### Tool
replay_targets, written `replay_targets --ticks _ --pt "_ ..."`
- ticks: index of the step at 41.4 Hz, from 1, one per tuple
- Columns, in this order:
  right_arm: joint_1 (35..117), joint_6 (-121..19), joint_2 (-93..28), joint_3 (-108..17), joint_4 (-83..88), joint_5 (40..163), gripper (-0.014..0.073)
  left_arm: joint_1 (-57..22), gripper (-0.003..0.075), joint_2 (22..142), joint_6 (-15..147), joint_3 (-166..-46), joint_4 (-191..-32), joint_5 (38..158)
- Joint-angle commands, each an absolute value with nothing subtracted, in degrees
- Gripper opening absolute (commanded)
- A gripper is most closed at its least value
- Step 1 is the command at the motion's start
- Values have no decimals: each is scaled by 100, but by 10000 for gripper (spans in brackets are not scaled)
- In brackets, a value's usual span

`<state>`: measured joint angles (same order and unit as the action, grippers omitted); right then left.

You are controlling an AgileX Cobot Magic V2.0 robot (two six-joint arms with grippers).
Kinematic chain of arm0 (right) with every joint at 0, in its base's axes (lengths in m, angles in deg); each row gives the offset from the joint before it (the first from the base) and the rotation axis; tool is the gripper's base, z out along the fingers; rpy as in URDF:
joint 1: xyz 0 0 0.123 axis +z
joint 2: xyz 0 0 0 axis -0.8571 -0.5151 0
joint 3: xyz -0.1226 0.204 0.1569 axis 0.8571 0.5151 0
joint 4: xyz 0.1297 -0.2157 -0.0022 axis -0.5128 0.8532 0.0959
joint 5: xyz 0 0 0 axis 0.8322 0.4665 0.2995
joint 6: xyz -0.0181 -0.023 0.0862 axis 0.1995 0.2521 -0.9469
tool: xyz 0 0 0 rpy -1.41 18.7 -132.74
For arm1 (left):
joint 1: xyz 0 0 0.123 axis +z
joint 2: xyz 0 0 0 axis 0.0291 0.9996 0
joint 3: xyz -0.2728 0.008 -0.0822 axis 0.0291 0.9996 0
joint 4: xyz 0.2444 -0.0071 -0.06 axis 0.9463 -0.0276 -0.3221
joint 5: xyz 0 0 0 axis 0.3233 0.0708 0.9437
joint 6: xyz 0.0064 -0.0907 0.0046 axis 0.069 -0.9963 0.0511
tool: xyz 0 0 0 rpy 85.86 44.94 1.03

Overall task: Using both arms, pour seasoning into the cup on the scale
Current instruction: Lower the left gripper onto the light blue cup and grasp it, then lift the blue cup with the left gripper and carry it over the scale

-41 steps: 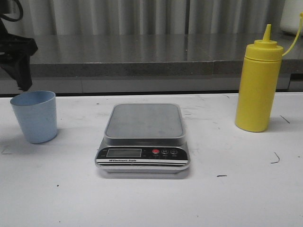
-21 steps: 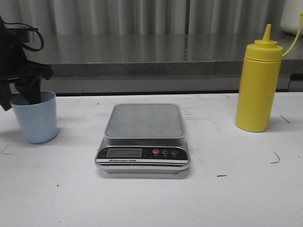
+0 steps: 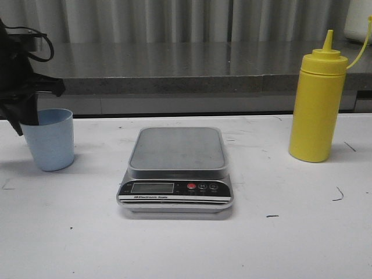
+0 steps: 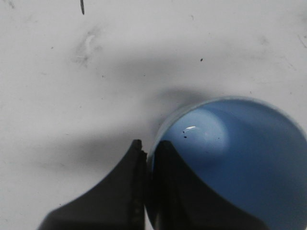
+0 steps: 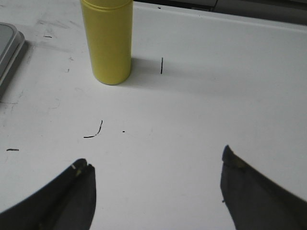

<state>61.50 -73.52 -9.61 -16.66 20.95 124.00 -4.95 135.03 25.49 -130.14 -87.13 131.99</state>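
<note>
I will let go of the pale blue cup with my left gripper on the far half of the scale's silver platform (image 3: 169, 141).
The pale blue cup (image 3: 52, 142) stands at the table's far left. My left gripper (image 3: 26, 113) is shut on its left rim. In the left wrist view, the gripper (image 4: 149, 146) has one finger outside and one inside the cup (image 4: 240, 158), which is empty. The scale (image 3: 177, 148) sits mid-table with its silver platform bare. Its corner shows in the right wrist view (image 5: 7, 48). The yellow seasoning bottle (image 3: 317, 104) stands upright at the right. My right gripper (image 5: 156, 158) is open and empty over bare table, short of the bottle (image 5: 108, 38). It does not show in the front view.
A grey stone counter (image 3: 174, 64) runs along the back edge of the white table (image 3: 174, 250). Small dark pen marks dot the table near the bottle (image 5: 93, 132).
My left gripper came down onto the cup's left rim and closed on it. The cup has shifted slightly to the right and up. The bottle and scale have not moved.
</note>
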Motion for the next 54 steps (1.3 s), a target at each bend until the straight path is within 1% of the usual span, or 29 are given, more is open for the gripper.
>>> replay_targets --ticks 1,7,14,25,33,42,54 --pt "6150 -7286 -1002 -1820 2175 11989 563 -528 -20 13092 2545 -13182 -8705 13121" --pt "6150 -7286 -1002 -1820 2175 11989 563 -580 -20 12837 2545 -13246 -8705 13143" --pt "6150 -7286 -1002 -1820 2175 11989 563 -824 -20 12501 2545 -13534 -8705 13378" --pt "6150 -7286 -1002 -1820 2175 11989 563 -1578 -20 12369 2545 -14348 -8705 14131" --pt "6150 -7286 -1002 -1820 2175 11989 563 -2213 -20 12390 2545 -14496 -8705 14106" --pt "6150 -7286 -1002 -1820 2175 11989 563 -2739 -20 12501 2545 -14496 -8705 13890" --pt "6150 -7286 -1002 -1820 2175 11989 563 -2972 -20 13095 1530 -14496 -8446 13386"
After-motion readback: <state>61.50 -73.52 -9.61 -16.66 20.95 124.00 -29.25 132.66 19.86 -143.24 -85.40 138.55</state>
